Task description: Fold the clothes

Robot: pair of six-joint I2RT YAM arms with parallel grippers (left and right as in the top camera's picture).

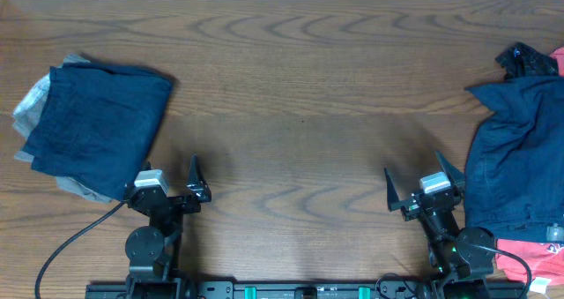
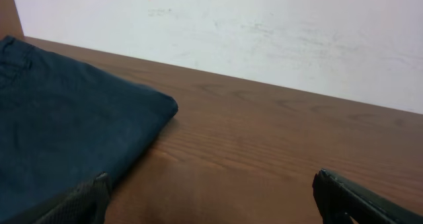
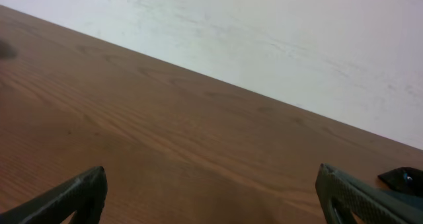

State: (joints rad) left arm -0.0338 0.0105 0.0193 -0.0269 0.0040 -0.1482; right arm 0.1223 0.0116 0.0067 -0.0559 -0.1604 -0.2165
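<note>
Next, I close my right gripper on the middle of the unfolded navy clothing's inner edge (image 1: 475,177), which faces the bare wood between the two arms.
A folded dark navy garment (image 1: 92,127) lies at the table's left on top of a grey folded one (image 1: 33,96); it also fills the left of the left wrist view (image 2: 59,131). An unfolded pile of dark navy clothing (image 1: 520,149) lies at the right edge, with a black piece (image 1: 524,61) and red fabric (image 1: 533,264) beside it. My left gripper (image 1: 167,171) is open and empty just right of the folded stack's near corner. My right gripper (image 1: 423,171) is open and empty just left of the unfolded pile; its wrist view shows bare wood between the fingers (image 3: 211,191).
The wooden table (image 1: 300,96) stretches between the two arms. A white wall (image 2: 264,32) stands beyond the far edge. A black cable (image 1: 62,246) runs from the left arm's base at the front left.
</note>
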